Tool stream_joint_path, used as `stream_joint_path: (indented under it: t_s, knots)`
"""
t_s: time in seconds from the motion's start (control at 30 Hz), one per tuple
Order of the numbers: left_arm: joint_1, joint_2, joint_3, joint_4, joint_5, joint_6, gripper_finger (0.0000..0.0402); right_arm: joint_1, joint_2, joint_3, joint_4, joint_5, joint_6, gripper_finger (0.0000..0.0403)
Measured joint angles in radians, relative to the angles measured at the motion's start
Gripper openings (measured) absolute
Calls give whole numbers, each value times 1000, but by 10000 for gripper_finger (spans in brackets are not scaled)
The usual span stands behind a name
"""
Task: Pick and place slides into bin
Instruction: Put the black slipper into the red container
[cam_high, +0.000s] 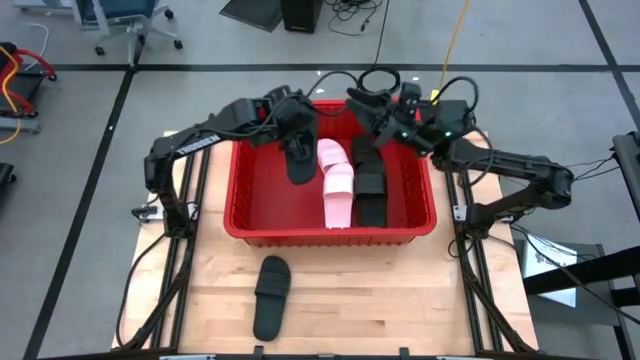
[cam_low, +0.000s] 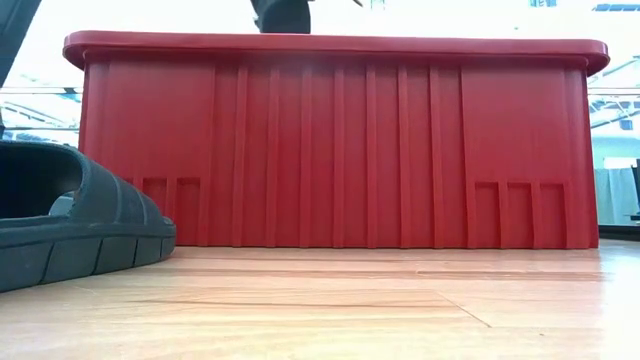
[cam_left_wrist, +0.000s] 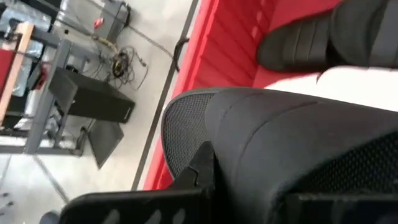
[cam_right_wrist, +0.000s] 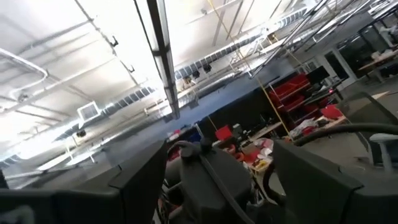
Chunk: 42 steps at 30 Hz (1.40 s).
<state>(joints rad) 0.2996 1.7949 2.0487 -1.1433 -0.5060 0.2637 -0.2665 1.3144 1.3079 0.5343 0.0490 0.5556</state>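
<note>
I have the black slide to put down with my left gripper. I need to let go of it on the red bin's bottom beside the pink slides (cam_high: 300, 166).
The red bin (cam_high: 240, 215) stands mid-table; its front wall (cam_low: 330, 150) fills the low view. Inside lie two pale pink slides (cam_high: 337, 182) and black slides (cam_high: 371, 180). My left gripper (cam_high: 296, 135) is above the bin's far left part and is shut on a black slide (cam_high: 300, 165), which fills the left wrist view (cam_left_wrist: 280, 143). Another black slide (cam_high: 270, 296) lies flat on the table in front of the bin and also shows in the low view (cam_low: 70, 225). My right gripper (cam_high: 364, 100) is open and empty above the bin's far rim, tipped up toward the ceiling (cam_right_wrist: 217, 174). My left gripper holds the black slide by its far end (cam_left_wrist: 205, 134), coming from above and from the table's far left. One dark finger (cam_left_wrist: 200, 169) lies against the slide; the other is hidden behind it. The slide hangs below the gripper over the bin; whether its lower end rests on the floor I cannot tell.
The wooden table (cam_high: 400, 300) shows bare in front of the bin on the right. The bin's left half (cam_high: 265, 195) shows red floor. Cables (cam_high: 380, 75) lie behind the bin's far rim.
</note>
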Motion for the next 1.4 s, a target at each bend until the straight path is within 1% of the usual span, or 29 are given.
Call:
stream_joint_path:
  t_s: [0.07,0.13,0.2,0.33,0.43,0.57,0.8,0.83,0.93,1.03,1.13,1.4]
  knots:
    - [4,5,-19,52,17,22,10,-16,-33,0,-45,-23,-15,281]
    - [6,2,-76,127,17,75,10,-25,-63,0,-76,-26,-34,281]
    - [15,-11,-163,189,19,114,10,-32,-95,0,-114,-26,-53,281]
    - [35,-52,-375,284,38,143,10,-36,-135,0,-148,-23,-91,281]
    - [51,-89,-521,397,35,184,10,-36,-156,0,-170,-21,-97,281]
    - [73,-115,-663,558,35,180,10,-36,-162,0,-191,-21,-97,281]
    - [94,-95,-809,697,38,154,10,-35,-153,0,-212,-18,-69,281]
    - [93,-95,-829,701,39,163,10,-35,-153,0,-216,-18,-65,281]
    - [93,-96,-878,789,44,192,10,-35,-153,0,-226,-17,-57,281]
    - [105,-97,-919,841,63,209,10,-35,-153,0,-227,-15,-40,281]
    - [119,-72,-942,920,76,226,10,-35,-153,0,-226,20,-41,281]
    - [152,25,-946,913,111,255,11,-33,-153,0,-226,34,-21,281]
